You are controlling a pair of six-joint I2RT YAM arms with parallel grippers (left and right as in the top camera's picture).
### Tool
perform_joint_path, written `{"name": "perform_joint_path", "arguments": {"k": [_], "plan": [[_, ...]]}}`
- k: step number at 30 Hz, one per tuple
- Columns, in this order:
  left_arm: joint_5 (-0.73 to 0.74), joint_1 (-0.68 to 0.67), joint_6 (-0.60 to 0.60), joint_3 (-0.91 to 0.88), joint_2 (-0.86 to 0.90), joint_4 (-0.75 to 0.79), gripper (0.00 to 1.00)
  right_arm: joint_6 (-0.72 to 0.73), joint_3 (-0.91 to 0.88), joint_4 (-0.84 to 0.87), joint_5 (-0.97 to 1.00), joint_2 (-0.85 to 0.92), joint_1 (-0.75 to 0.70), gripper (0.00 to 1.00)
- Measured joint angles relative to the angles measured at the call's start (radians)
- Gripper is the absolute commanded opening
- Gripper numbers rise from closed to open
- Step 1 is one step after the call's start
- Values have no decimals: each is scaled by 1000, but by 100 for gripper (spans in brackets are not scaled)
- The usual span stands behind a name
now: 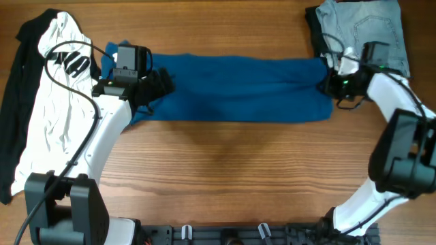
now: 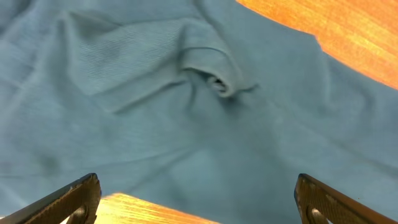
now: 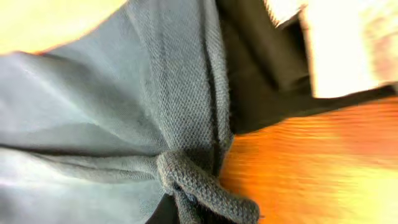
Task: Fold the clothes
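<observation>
The robot's left gripper needs to next go to the deep-blue shirt's end [image 1: 107, 66] beside the white top and close there.
The deep-blue shirt [image 1: 238, 88] lies as a long band across the table's far half. My left gripper [image 1: 160, 85] hovers over its left end. In the left wrist view the jaws [image 2: 198, 186] are wide open and empty above the blue cloth [image 2: 186, 124], near a rolled fold [image 2: 214, 81]. My right gripper [image 1: 328, 85] is at the shirt's right edge. In the right wrist view the blue knit [image 3: 124, 112] bunches into a tight pinch at the jaws [image 3: 193, 205], so it is shut on the shirt's hem.
A white top with black stripes [image 1: 48, 116] and a black garment [image 1: 17, 102] lie at the left. Pale jeans [image 1: 368, 27] lie at the back right on a black garment [image 1: 315, 30]. Bare wood [image 1: 225, 177] spans the front.
</observation>
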Motion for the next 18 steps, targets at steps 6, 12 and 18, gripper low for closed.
{"name": "perform_joint_path", "arguments": {"k": [6, 12, 18], "plan": [[-4, 11, 11, 0, 0, -53, 100, -48, 25, -68, 1, -98, 5, 4], [-7, 80, 32, 0, -13, -78, 100, -50, 25, -58, 0, -98, 180, 4], [-7, 160, 37, 0, -56, -77, 100, 25, 25, 21, 30, -98, 421, 5]]}}
